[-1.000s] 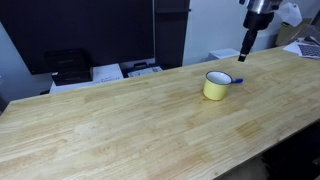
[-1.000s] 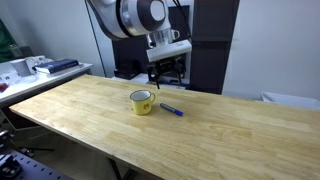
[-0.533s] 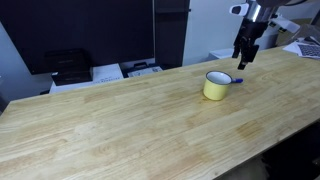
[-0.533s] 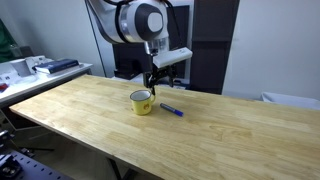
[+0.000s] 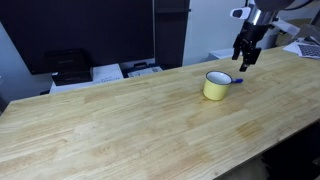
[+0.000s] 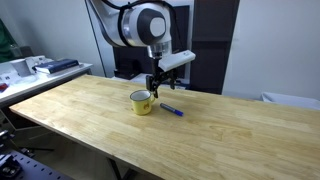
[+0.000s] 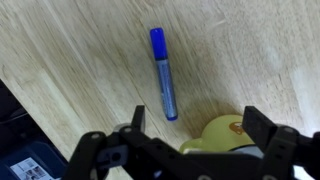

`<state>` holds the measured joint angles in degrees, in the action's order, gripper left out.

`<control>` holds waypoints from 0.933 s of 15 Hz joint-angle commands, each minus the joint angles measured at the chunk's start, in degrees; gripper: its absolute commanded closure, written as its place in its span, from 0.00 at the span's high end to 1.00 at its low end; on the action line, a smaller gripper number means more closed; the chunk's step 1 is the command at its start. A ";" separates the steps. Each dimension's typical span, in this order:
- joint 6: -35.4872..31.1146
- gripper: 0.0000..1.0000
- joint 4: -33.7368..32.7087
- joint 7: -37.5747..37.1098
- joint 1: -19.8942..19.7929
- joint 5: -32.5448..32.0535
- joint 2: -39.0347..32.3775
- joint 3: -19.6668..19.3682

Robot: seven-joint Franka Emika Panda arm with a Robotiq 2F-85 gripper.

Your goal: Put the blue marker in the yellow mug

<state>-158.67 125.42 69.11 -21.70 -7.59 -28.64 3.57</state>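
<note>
The robot's gripper will next move to the blue marker, on the table beside the yellow mug, and close where the marker's cap meets its body (image 5: 236,81) (image 7: 161,60).
The blue marker (image 7: 164,73) lies flat on the wooden table; it shows beside the mug in both exterior views (image 6: 172,109) (image 5: 237,81). The yellow mug (image 5: 216,86) (image 6: 142,102) stands upright next to it, and its handle side shows at the bottom of the wrist view (image 7: 222,134). My gripper (image 7: 195,125) (image 6: 156,86) (image 5: 243,57) is open and empty. It hovers above the marker and the mug, touching neither.
The wooden table (image 5: 120,120) is long and mostly bare. Small black boxes (image 5: 67,66) and papers sit behind its far edge. A side bench with clutter (image 6: 35,68) stands beyond one end. A dark cabinet (image 6: 210,45) rises behind the arm.
My gripper has come down and shifted slightly, staying above the marker and mug. The marker and mug have not moved.
</note>
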 commanded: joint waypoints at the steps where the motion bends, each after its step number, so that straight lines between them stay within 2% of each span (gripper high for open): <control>1: 0.43 1.00 -4.42 4.64 -1.24 0.03 -4.34 -1.23; 7: 4.56 1.00 -12.84 15.39 -5.80 0.97 -13.16 -0.53; 10: 5.85 1.00 -17.35 17.37 -5.75 1.08 -17.33 -1.09; 14: 4.00 1.00 -20.80 15.03 -2.86 0.00 -20.07 -2.55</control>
<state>-154.49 108.85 84.96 -27.03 -7.59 -46.16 2.34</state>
